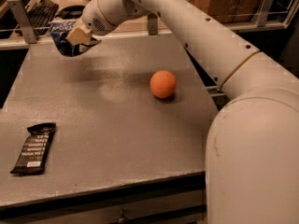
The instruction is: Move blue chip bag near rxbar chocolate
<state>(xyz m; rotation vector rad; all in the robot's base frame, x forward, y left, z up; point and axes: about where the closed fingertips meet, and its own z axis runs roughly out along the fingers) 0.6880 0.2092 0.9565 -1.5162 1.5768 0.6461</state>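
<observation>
Next, my gripper releases the blue chip bag on the table [39, 107] just behind the rxbar chocolate's far end.
The blue chip bag [62, 40] is dark navy and crinkly. It hangs at the far left of the grey table [117, 139], lifted a little above the surface. My gripper [78, 35] is shut on the bag's right side, and its tan fingers [76, 33] cover part of the bag. The rxbar chocolate [34, 148] is a flat black wrapper with white text. It lies near the front left corner of the table, far from the bag and the gripper.
An orange ball [163, 84] sits near the middle right of the table. My white arm [243, 106] fills the right side of the view. A rail [261, 6] and a keyboard [39, 12] stand behind the table's far edge.
</observation>
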